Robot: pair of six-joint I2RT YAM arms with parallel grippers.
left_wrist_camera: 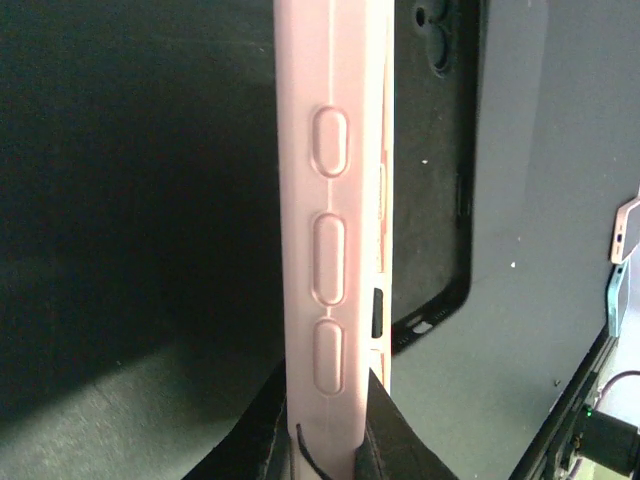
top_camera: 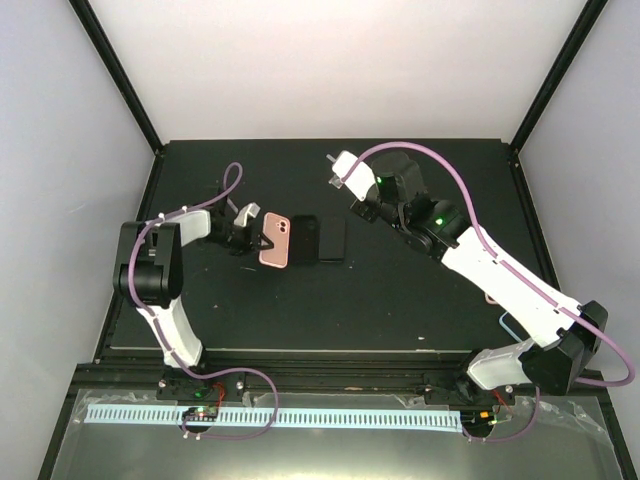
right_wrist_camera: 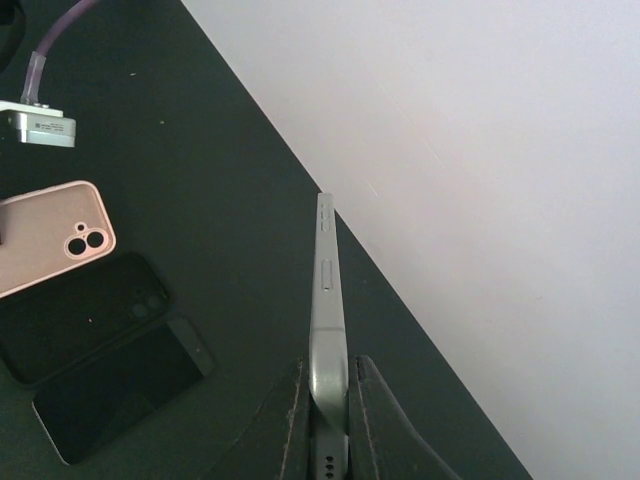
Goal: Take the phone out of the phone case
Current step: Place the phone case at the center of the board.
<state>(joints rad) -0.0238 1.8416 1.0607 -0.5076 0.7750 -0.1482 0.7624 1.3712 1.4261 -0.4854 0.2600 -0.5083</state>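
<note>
The pink phone case, now held at a tilt just above the table, will be let go by my left gripper so that it lies flat on the table (top_camera: pixel 273 240), close beside the black case.
My left gripper (top_camera: pixel 254 240) (left_wrist_camera: pixel 328 388) is shut on the long side of a pink phone case (top_camera: pixel 275 240) (left_wrist_camera: pixel 330 200), held tilted, open face up, just above the table. The camera cutout of the pink phone case (right_wrist_camera: pixel 50 235) shows two empty holes. I cannot tell for sure whether a phone sits in it. My right gripper (top_camera: pixel 355 195) (right_wrist_camera: pixel 328 378) is shut on the bottom end of a silver-edged phone (right_wrist_camera: pixel 326 290) (top_camera: pixel 341 168), lifted near the back of the table.
A black case (top_camera: pixel 305 240) (right_wrist_camera: pixel 80 315) (left_wrist_camera: pixel 440 150) lies right of the pink one, with a dark phone (top_camera: pixel 333 238) (right_wrist_camera: pixel 120 385) beside it. Pink (top_camera: pixel 494 296) and blue (top_camera: pixel 510 325) items lie under my right arm. The back wall (right_wrist_camera: pixel 480 200) stands close behind the lifted phone.
</note>
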